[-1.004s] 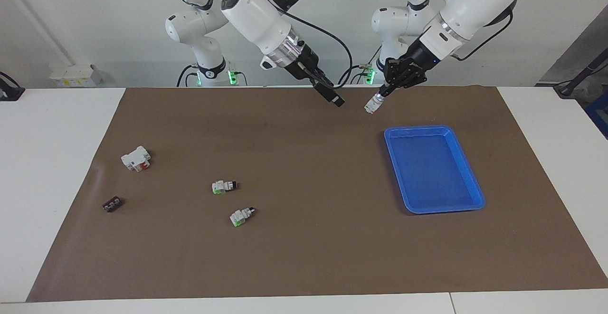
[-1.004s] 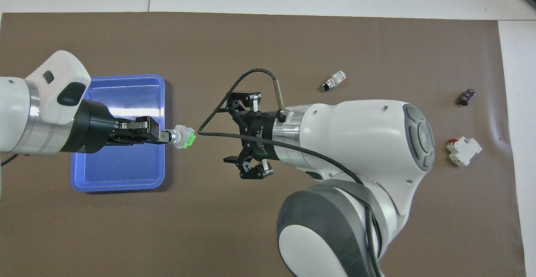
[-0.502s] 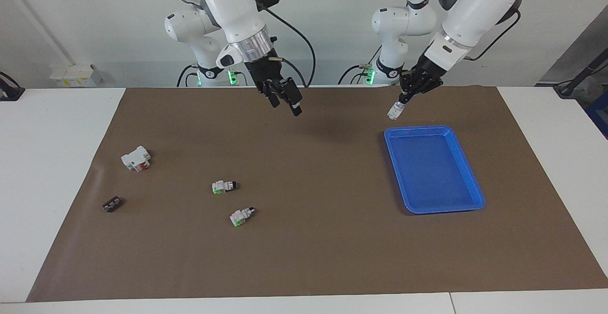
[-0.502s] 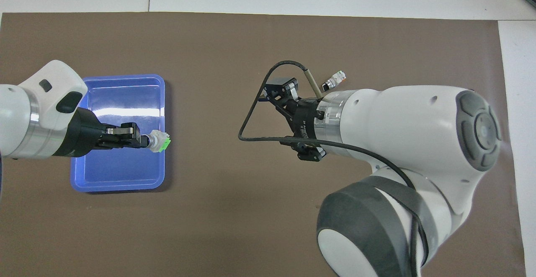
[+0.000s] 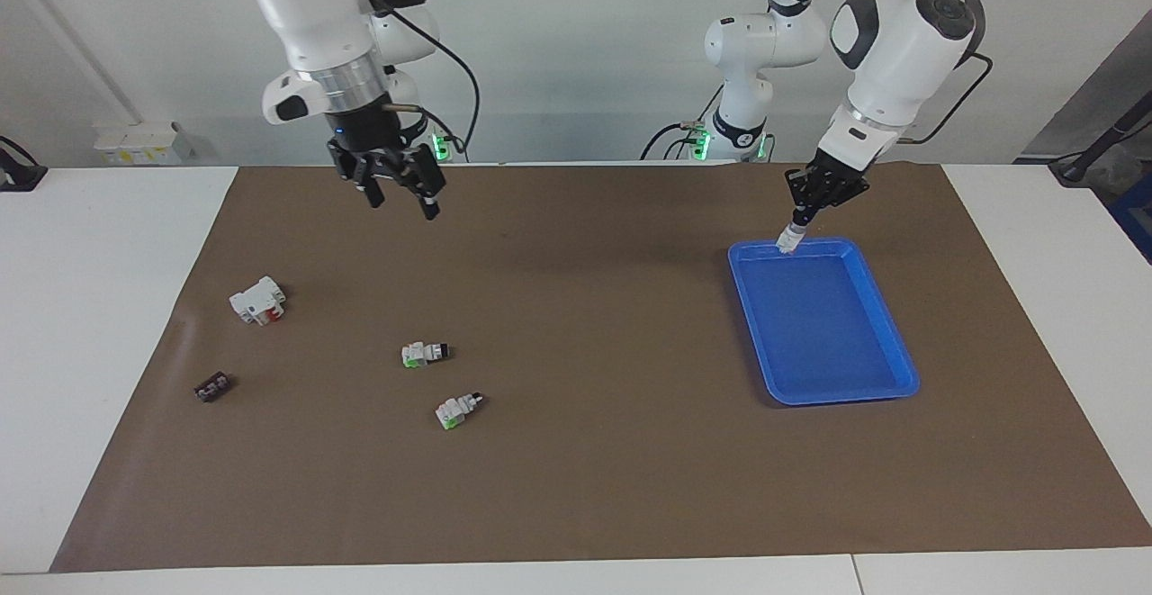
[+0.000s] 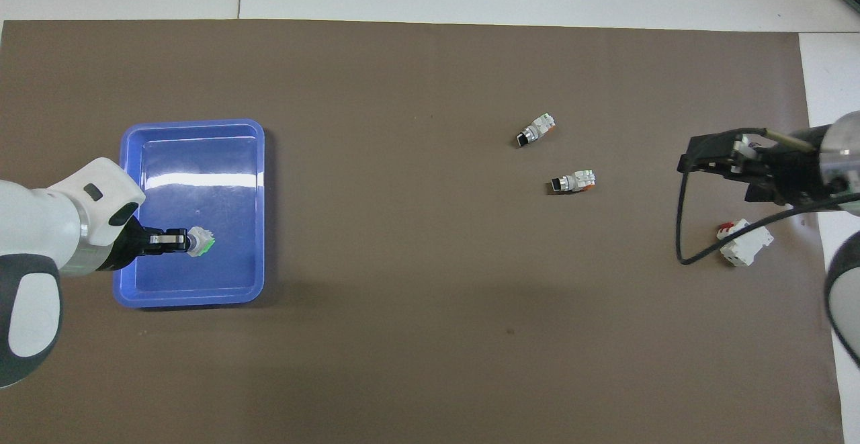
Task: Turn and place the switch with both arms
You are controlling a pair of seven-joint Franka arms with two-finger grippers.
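Note:
Next, I release the switch from my left gripper on the blue tray's bottom toward the rim [image 6: 219, 246] facing the other switches. The switch is in the air over the blue tray.
My left gripper [image 5: 796, 228] [image 6: 180, 241] is shut on the black knob end of a white and green switch [image 5: 788, 241] [image 6: 201, 242]. It holds the switch in the air over the blue tray [image 5: 886, 320] [image 6: 195, 123], above the end nearest the robots. My right gripper [image 5: 402, 203] [image 6: 719, 172] hangs open and holds nothing, high over the mat toward the right arm's end. Two more switches [image 5: 425, 354] [image 5: 458, 410] lie on the mat, also seen in the overhead view as switches [image 6: 572, 183] [image 6: 535, 129].
A bigger white block with a red part [image 5: 257, 300] [image 6: 744, 242] lies toward the right arm's end. A tiny dark brown piece [image 5: 212, 387] sits farther from the robots than it. The brown mat [image 5: 585, 487] covers most of the white table.
My left gripper has carried the switch from beside the tray to over it. My right arm has swung away toward its own end, still open.

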